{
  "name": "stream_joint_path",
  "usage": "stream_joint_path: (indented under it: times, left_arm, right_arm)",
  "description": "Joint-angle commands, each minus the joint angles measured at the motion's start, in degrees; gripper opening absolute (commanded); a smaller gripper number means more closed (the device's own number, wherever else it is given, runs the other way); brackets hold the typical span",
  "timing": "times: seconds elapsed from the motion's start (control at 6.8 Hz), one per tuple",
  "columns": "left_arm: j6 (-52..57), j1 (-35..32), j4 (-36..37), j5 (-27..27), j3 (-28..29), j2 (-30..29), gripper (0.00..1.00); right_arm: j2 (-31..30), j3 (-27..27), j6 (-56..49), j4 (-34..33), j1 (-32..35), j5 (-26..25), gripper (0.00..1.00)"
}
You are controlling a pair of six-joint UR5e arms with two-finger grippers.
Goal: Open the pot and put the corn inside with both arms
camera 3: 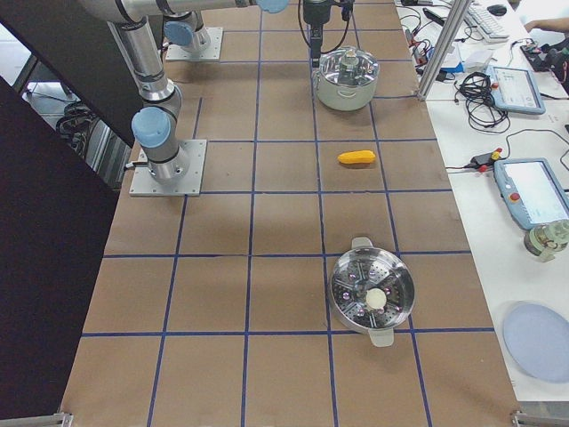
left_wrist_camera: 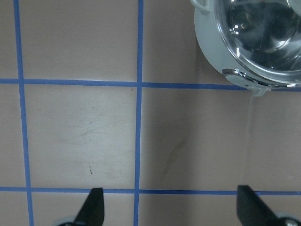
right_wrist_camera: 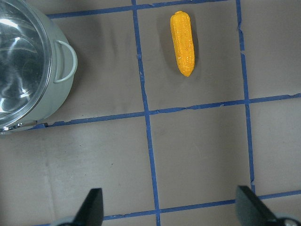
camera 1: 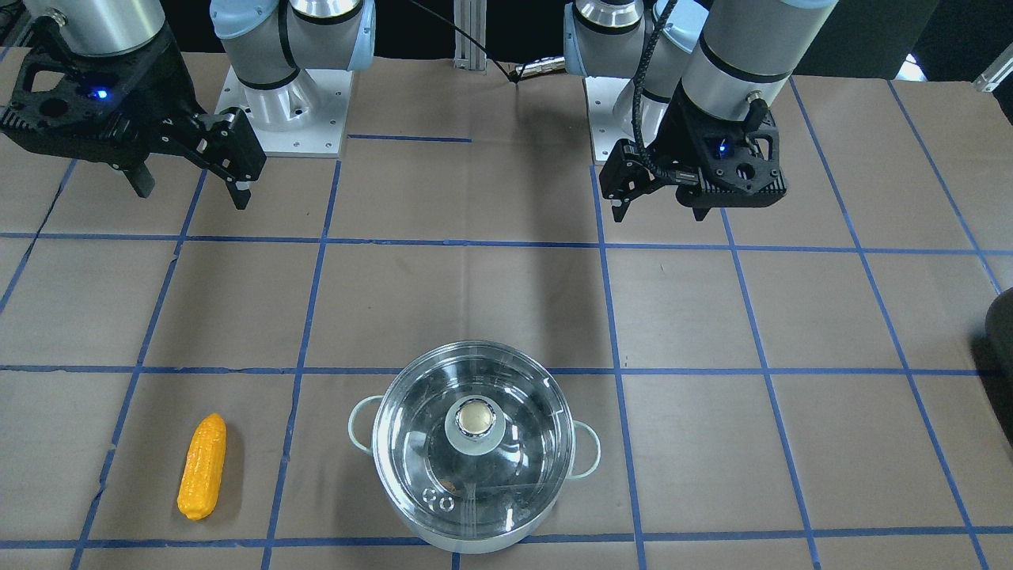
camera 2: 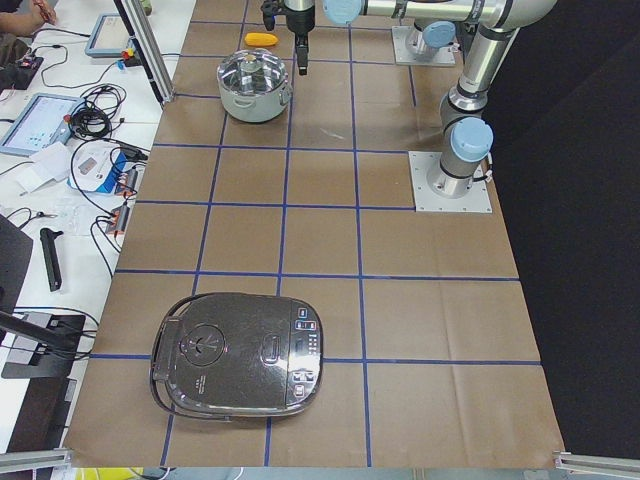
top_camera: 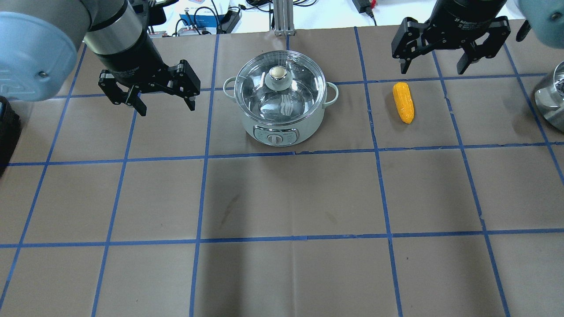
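Observation:
The robot's left gripper needs to next move to the knob [camera 1: 475,418] of the pot's clear glass lid and close there.
The pot [top_camera: 308,125] stands at the far middle of the table with its clear glass lid [top_camera: 264,99] on it, knob [top_camera: 278,72] up. The corn [top_camera: 404,102] lies flat on the table to the pot's right, apart from it. My left gripper [top_camera: 166,110] is open and empty, hovering left of the pot. My right gripper [top_camera: 432,70] is open and empty, hovering on the near side of the corn. The left wrist view shows the pot [left_wrist_camera: 207,47] at the top right. The right wrist view shows the corn [right_wrist_camera: 182,43] and the pot [right_wrist_camera: 56,101].
A metal steamer pot [camera 3: 372,292] stands on the robot's right side and shows at the overhead view's edge [top_camera: 551,101]. A black rice cooker [camera 2: 240,355] sits on the far left side. An aluminium post [top_camera: 282,17] rises behind the pot.

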Motion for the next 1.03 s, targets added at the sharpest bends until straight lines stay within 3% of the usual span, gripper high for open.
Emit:
stream_joint_path:
  times: [0.0, 0.15, 0.44, 0.88]
  left_arm:
    - [-0.69, -1.64, 0.05, -0.61, 7.56, -4.65, 1.0]
    - [-0.7, -5.39, -0.38, -0.53, 15.1, -9.38, 1.0]
    - [-3.75, -10.86, 3.45, -0.52, 24.1, -22.72, 1.0]
    - [-3.95, -13.34, 10.58, -0.52, 25.02, -32.52, 1.0]
  right_arm:
    - [0.0, 0.0, 0.0, 0.0, 0.0, 0.0, 1.0]
    - [0.0, 0.0, 0.0, 0.0, 0.0, 0.0, 1.0]
    - [0.0, -0.09, 0.0, 0.0, 0.0, 0.0, 1.0]
    - [0.0, -0.09, 0.0, 0.0, 0.09, 0.0, 1.0]
